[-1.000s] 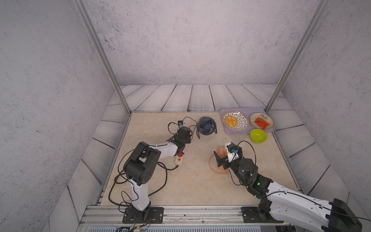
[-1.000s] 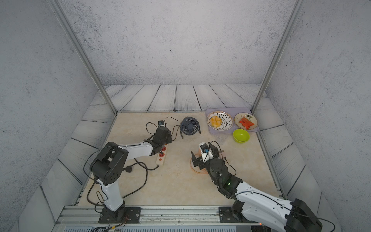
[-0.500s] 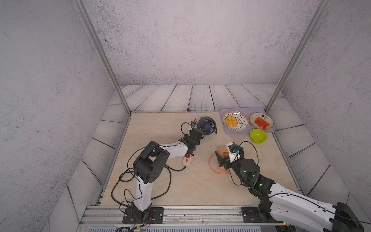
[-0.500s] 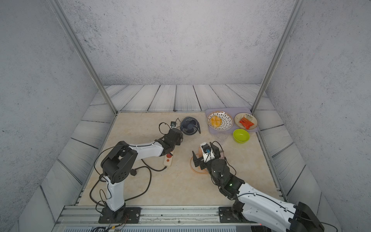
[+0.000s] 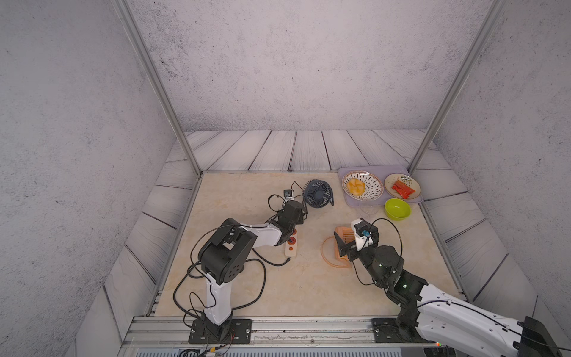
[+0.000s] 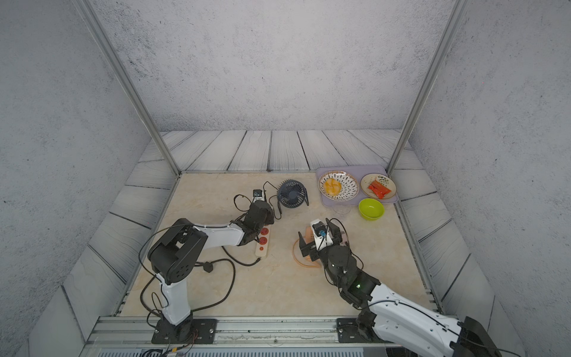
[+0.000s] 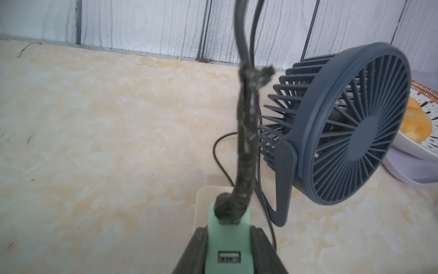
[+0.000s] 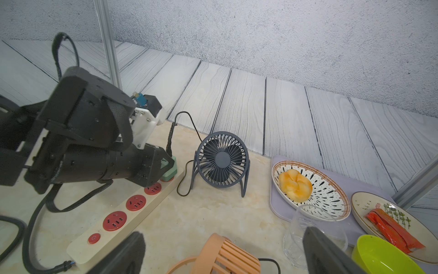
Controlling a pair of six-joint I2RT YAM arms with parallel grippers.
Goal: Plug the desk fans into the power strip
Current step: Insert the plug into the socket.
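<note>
My left gripper should open, back off and take the mint-green plug nearer its cord (image 7: 230, 220) from above, since it is holding the plug low at its USB end.
The dark blue desk fan (image 5: 317, 194) (image 6: 292, 194) (image 7: 350, 128) (image 8: 222, 160) stands upright at the back of the table. Its thin black cord runs to a mint-green plug (image 7: 227, 237) (image 8: 169, 172). My left gripper (image 5: 298, 214) (image 6: 264, 213) (image 7: 228, 231) (image 8: 168, 163) is shut on that plug. The plug's base rests on the far-end red socket of the cream power strip (image 5: 291, 245) (image 6: 263, 242) (image 8: 123, 213); its prongs are hidden. My right gripper (image 5: 357, 241) (image 8: 225, 251) stands open above an orange fan (image 5: 341, 231) (image 8: 225, 256).
A lavender tray (image 5: 349, 202) at the back right holds a patterned bowl (image 5: 370, 185) with a bun and a plate (image 5: 415, 185) with a red packet. A green bowl (image 5: 397, 209) and a clear glass (image 8: 308, 227) stand in front. Black cords (image 6: 228, 278) loop at the left.
My left gripper has carried the green plug rightward toward the blue fan and down onto the strip's far end. The right arm has barely moved.
</note>
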